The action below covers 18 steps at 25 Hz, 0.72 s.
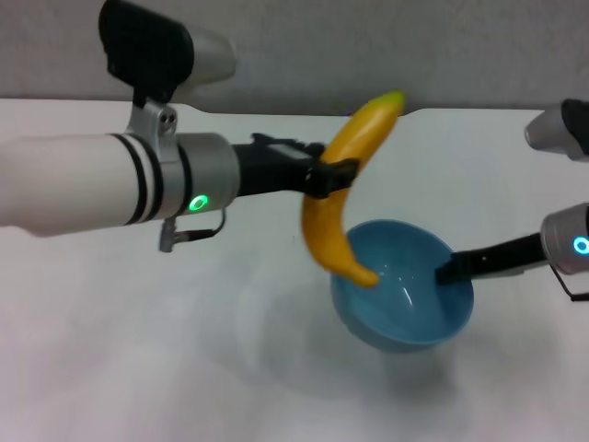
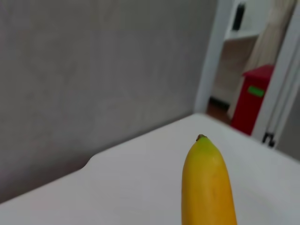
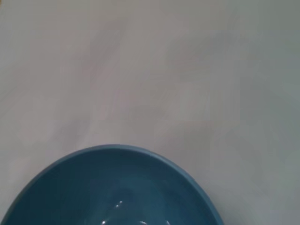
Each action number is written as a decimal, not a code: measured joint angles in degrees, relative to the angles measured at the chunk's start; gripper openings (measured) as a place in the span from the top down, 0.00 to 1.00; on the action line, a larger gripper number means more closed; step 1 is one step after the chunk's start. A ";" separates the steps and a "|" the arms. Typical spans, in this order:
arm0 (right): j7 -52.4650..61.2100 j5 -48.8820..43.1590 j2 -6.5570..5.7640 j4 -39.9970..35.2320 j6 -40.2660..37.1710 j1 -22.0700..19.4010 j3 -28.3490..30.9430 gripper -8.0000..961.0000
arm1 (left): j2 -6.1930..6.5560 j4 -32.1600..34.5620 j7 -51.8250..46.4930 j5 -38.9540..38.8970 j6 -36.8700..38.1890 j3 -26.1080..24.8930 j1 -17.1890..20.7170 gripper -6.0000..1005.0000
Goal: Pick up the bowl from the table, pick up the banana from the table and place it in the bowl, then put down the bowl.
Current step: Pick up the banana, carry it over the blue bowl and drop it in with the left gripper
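I need to release the banana with my left gripper inside the light-blue bowl, leaning upright [image 1: 389,248] against the bowl's far rim.
My left gripper [image 1: 333,175] is shut on the yellow-orange banana [image 1: 342,198] at its middle and holds it nearly upright above the table. The banana's lower end hangs above the left rim of the light-blue bowl [image 1: 405,299]. My right gripper [image 1: 448,271] is shut on the bowl's right rim and holds the bowl tilted above the white table [image 1: 138,350]. The left wrist view shows the banana's upper tip [image 2: 206,183]. The right wrist view shows the bowl's inside [image 3: 112,187] over the tabletop.
The table's white notched rear edge [image 1: 276,112] runs along the back, with a grey wall [image 1: 368,46] behind. A red bin [image 2: 255,96] stands beyond the table's far corner in the left wrist view.
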 joint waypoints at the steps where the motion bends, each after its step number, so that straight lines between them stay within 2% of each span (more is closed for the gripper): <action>1: 0.00 -0.03 0.01 0.04 0.02 0.34 -0.01 0.96 | -0.04 -0.15 0.30 -0.73 0.22 0.18 -0.03 0.52; 5: -0.09 -0.33 0.26 0.61 0.04 2.33 -0.01 0.96 | -0.16 0.11 0.64 -2.73 2.34 1.86 -0.10 0.52; 12: -0.21 -0.05 0.41 0.81 -0.15 3.16 -0.03 0.96 | -0.16 1.84 1.36 -4.44 9.70 8.72 0.07 0.52; 18: -0.24 -0.02 0.48 0.69 -0.47 3.45 -0.07 0.96 | -0.15 3.67 2.54 -6.27 14.51 10.22 0.86 0.52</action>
